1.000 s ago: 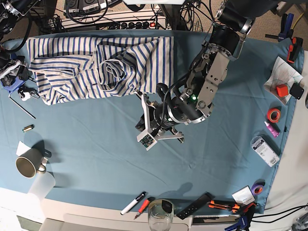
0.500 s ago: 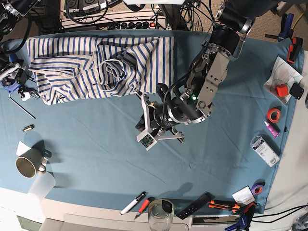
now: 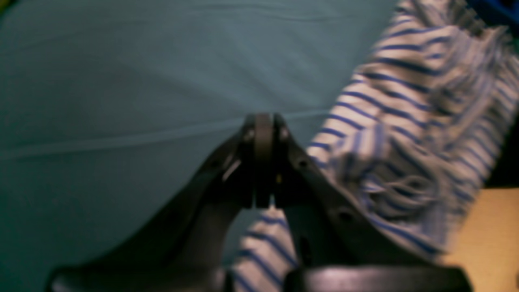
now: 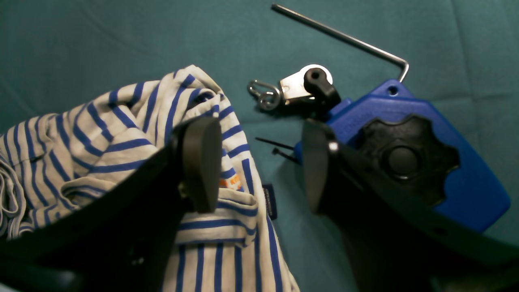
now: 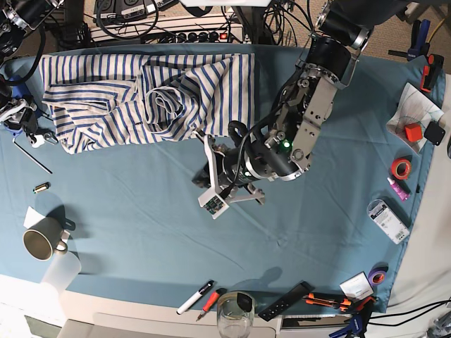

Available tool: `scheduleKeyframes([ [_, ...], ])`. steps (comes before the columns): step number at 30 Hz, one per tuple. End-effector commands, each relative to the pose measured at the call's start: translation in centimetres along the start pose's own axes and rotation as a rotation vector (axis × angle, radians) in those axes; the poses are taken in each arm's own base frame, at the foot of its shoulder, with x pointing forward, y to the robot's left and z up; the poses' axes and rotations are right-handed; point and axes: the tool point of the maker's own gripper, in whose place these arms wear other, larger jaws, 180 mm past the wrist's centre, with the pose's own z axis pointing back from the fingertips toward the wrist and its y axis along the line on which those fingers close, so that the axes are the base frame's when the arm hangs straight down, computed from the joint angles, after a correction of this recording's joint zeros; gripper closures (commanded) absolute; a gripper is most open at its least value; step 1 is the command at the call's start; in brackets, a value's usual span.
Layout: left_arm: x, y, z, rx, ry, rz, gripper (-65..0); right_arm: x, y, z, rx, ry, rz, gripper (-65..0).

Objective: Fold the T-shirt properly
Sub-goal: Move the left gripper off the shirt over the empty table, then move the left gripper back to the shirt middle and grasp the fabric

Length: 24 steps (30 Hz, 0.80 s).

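Note:
The T-shirt's middle is bunched up by a curled fold, so next my left gripper opens, pinches that fold's far side (image 5: 160, 124) and pulls it flatter before folding.
The T-shirt (image 5: 141, 98), white with thin blue stripes, lies crumpled along the far left part of the teal table cloth (image 5: 141, 232). My left gripper (image 5: 203, 172) hovers just off the shirt's near right corner. In the left wrist view the left gripper (image 3: 263, 121) is shut, its tips over bare cloth, with the T-shirt (image 3: 405, 121) blurred to the right. My right gripper (image 5: 20, 116) is at the shirt's left end. In the right wrist view the right gripper (image 4: 259, 166) stands open above the T-shirt (image 4: 121, 142) edge, close to its dark blue neck label (image 4: 269, 200).
A blue clamp (image 4: 405, 162), a metal clip (image 4: 292, 87) and a hex key (image 4: 344, 38) lie right beside the right gripper. A mug (image 5: 39, 243) stands front left. A marker (image 5: 194, 297) and a glass (image 5: 235, 313) sit at the front edge, tape rolls (image 5: 402, 167) at the right.
The left arm has shifted slightly left and up toward the shirt's corner. The right gripper has edged a little at the left side. The shirt lies as before.

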Motion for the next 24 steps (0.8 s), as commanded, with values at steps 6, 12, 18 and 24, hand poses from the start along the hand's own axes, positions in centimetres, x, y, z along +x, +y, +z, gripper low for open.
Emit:
scheduleKeyframes([
  [6,0.5,-4.1,0.2,-0.177,-0.055,-0.004,0.0,2.3,-0.4,0.8,-0.012,-0.068,0.031,-31.6],
  [12,-0.8,-6.0,-0.3,-0.215,-0.051,0.058,0.0,2.3,-0.4,0.8,-0.012,-0.070,0.031,-31.6],
  [18,-1.1,-5.1,-0.4,-0.165,-0.025,0.018,0.0,2.3,-0.4,0.8,-0.012,-0.071,0.031,-31.6],
  [24,-3.4,-4.1,-0.2,-0.147,0.158,-0.115,-3.1,2.5,-0.4,0.8,-0.012,-0.078,0.031,-31.6],
])
